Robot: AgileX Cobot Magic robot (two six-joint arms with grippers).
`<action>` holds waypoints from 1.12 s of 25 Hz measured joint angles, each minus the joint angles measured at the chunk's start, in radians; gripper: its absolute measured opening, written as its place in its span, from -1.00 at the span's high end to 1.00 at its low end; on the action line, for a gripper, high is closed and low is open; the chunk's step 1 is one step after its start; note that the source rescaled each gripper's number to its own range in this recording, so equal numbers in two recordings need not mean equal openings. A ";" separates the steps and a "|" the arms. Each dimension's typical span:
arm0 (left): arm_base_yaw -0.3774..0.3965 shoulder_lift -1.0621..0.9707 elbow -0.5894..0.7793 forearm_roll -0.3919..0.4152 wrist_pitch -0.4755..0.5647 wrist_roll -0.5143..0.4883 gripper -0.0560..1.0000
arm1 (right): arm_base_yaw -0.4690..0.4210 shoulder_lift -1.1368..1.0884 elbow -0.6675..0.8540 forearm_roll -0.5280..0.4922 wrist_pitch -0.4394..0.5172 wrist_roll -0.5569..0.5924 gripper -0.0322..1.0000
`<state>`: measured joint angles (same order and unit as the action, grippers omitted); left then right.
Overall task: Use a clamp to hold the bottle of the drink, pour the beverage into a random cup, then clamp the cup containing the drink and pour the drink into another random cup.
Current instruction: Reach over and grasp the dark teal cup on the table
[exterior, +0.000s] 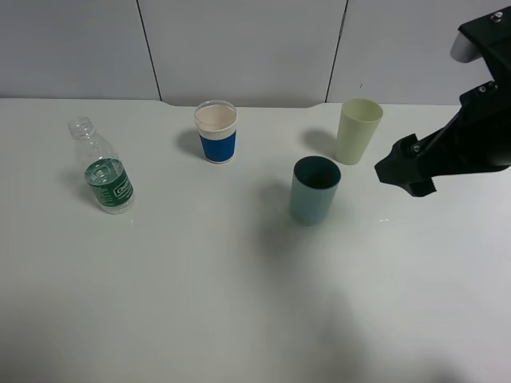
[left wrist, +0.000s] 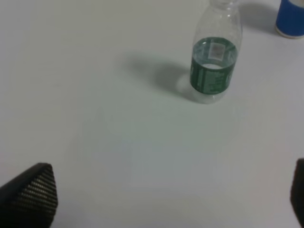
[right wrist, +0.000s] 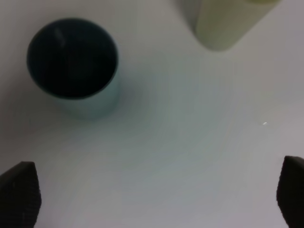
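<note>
The teal tumbler's lower body (exterior: 310, 206) (right wrist: 96, 106), well below the tumbler's rim, is the next place my right gripper needs to go to and close on.
The small clear bottle (exterior: 104, 171) with a green label and no cap stands upright at the table's left, with a little clear beverage (left wrist: 209, 92) in its bottom. The teal tumbler (exterior: 314, 189) stands right of centre, and its inside looks dark. Behind the middle stands the white cup with a blue band (exterior: 216, 132). My right gripper (exterior: 403, 171) hovers to the right of the tumbler (right wrist: 71, 61), open with nothing between its fingers (right wrist: 19, 194). My left gripper (left wrist: 164, 199) is open too, some way short of the bottle (left wrist: 213, 61); the exterior view does not show it.
A taller pale yellow-green cup (exterior: 358, 130) stands just behind and to the right of the tumbler, close to the right arm. It also shows in the right wrist view as the yellow-green cup (right wrist: 228, 23). The white table (exterior: 200, 303) ends at a grey panelled wall.
</note>
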<state>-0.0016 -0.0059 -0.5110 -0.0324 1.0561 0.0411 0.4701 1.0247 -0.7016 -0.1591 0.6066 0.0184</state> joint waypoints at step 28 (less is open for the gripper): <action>0.000 0.000 0.000 0.001 0.001 0.000 -1.00 | -0.019 0.318 0.350 -0.001 -0.607 0.118 -1.00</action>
<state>-0.0016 -0.0059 -0.5110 -0.0316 1.0571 0.0411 0.4511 1.3432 -0.3511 -0.1596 0.0000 0.1359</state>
